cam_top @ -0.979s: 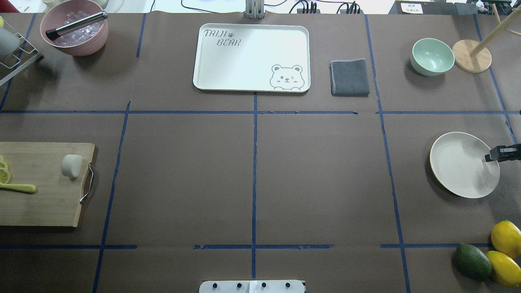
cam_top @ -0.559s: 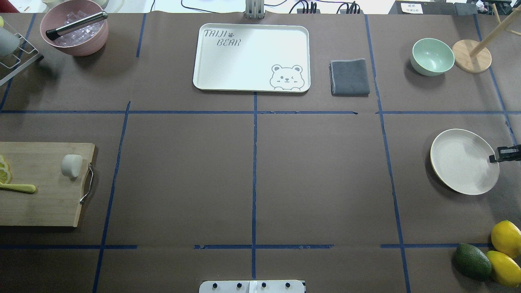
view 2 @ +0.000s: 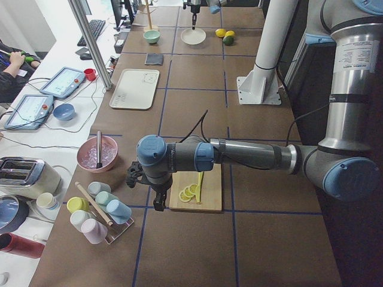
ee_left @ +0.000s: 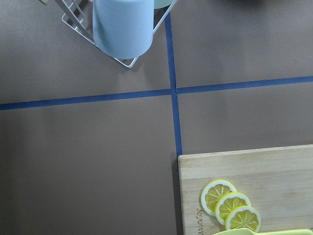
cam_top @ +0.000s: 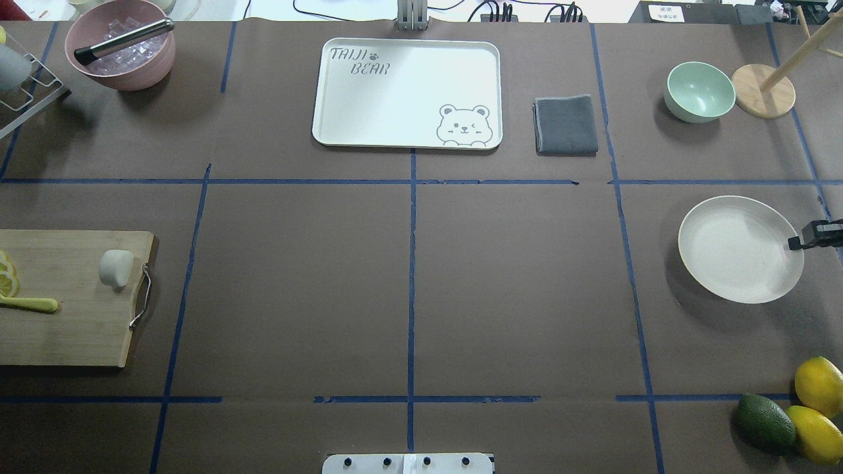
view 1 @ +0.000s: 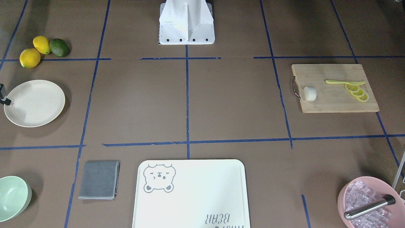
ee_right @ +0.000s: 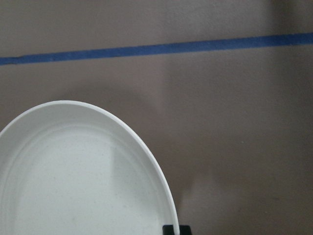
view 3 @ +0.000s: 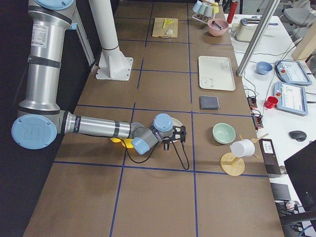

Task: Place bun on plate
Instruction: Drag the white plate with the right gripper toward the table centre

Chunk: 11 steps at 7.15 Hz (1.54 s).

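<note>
The blue tape line leads to the bear tray [view 1: 187,105]. Next, my right gripper lets go of the cream plate midway along that line.
The bun [cam_top: 116,268], a small white lump, lies on the wooden cutting board [cam_top: 66,329] at the table's left edge, near the board's metal handle; it also shows as the bun [view 1: 310,93] in the front view. On the right side, the cream plate [cam_top: 741,249] is held by its outer rim in my right gripper [cam_top: 795,243], which is shut on it. The right wrist view shows the plate [ee_right: 73,176] from close up. My left gripper [view 2: 157,202] hangs over the board's far-left edge, and I cannot tell whether it is open or shut.
Lemon slices [cam_top: 6,276] and a yellow knife [cam_top: 29,303] share the board. A bear tray [cam_top: 407,92], grey cloth [cam_top: 566,125], mint bowl [cam_top: 699,91] and wooden stand [cam_top: 764,90] line the back. Lemons and an avocado [cam_top: 764,422] sit front right, a pink ice bowl [cam_top: 122,46] back left.
The plate has shifted toward the back of the table and slightly inward, carried by my right gripper. The bun and the board have not moved.
</note>
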{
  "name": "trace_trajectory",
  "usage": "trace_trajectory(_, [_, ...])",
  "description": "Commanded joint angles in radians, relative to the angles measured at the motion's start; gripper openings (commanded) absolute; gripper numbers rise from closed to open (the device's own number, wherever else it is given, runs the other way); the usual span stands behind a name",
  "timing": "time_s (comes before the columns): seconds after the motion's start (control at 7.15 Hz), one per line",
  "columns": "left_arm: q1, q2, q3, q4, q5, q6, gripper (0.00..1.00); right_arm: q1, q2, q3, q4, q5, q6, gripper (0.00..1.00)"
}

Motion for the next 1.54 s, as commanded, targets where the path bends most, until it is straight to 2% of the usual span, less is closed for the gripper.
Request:
trace_trajectory(0.0, [0.000, 0.000, 0.001, 0.000, 0.000, 0.001, 1.00, 0.017, 0.083, 0.020, -0.005, 0.038, 0.054, 0.00])
trace_trajectory(0.14, [0.000, 0.001, 0.001, 0.001, 0.002, 0.001, 1.00, -0.008, 0.169, 0.019, -0.003, 0.038, 0.168, 0.00])
trace_trajectory(0.42, [0.000, 0.000, 0.001, 0.000, 0.000, -0.005, 1.00, -0.160, 0.319, 0.016, -0.005, -0.006, 0.375, 0.00])
trace_trajectory(0.7, [0.000, 0.000, 0.000, -0.005, 0.000, -0.012, 1.00, -0.368, 0.453, 0.017, -0.006, -0.211, 0.593, 0.00])
trace_trajectory(0.84, [0.000, 0.000, 0.000, -0.006, 0.000, -0.012, 1.00, -0.453, 0.520, 0.023, -0.073, -0.312, 0.653, 0.00])
trace_trajectory(0.98, [0.000, 0.000, 0.001, -0.006, 0.002, -0.012, 1.00, -0.511, 0.600, 0.034, -0.201, -0.389, 0.660, 0.00])
trace_trajectory(1.12, [0.000, 0.001, 0.001, -0.006, 0.002, -0.013, 1.00, -0.579, 0.643, 0.046, -0.266, -0.458, 0.683, 0.00])
trace_trajectory(1.4, [0.000, 0.001, 0.006, -0.006, 0.002, -0.013, 1.00, -0.657, 0.654, 0.062, -0.278, -0.549, 0.738, 0.00])
